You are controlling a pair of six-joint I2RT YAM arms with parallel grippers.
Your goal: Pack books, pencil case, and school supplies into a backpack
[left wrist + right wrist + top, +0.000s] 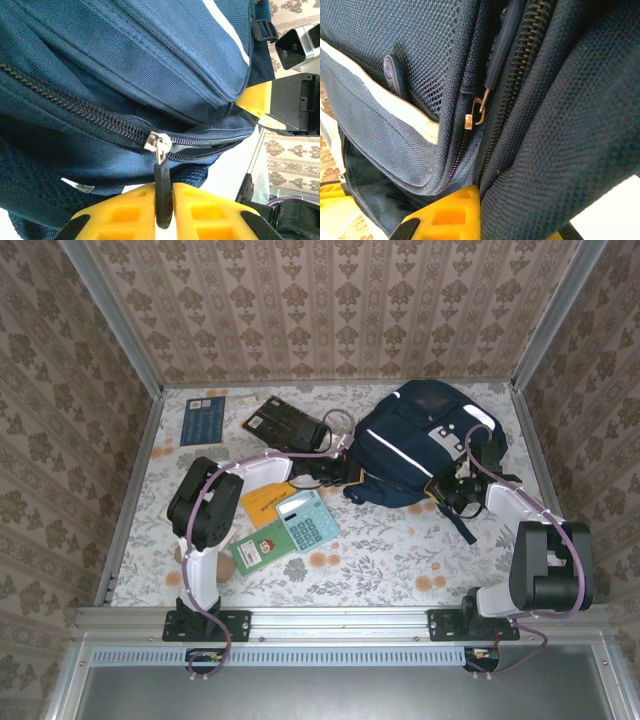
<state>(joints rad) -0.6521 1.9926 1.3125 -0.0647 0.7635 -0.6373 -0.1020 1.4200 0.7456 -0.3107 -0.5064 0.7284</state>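
Note:
My right gripper is going to release the fold of backpack fabric farther outward, at the right edge of the navy backpack.
The navy backpack [420, 435] lies at the back right of the table. My left gripper [338, 470] is at its left edge. In the left wrist view it [164, 189] is shut on the black zipper pull [163, 175], which hangs from the metal slider [157, 142] on a partly parted zip. My right gripper [455, 488] is at the bag's near right side, shut on a fold of backpack fabric [545, 165]; one yellow finger [450, 215] shows, the other is hidden. Books lie left of the bag: black and gold [285, 420], dark blue [204, 420], orange-yellow [266, 498], green [262, 548]. The calculator [308, 520] rests between them.
A tan pouch [180, 553] peeks out beside the left arm's base. Patterned walls close the table in at the back and both sides. A second slider [474, 114] hangs on the bag's side zip.

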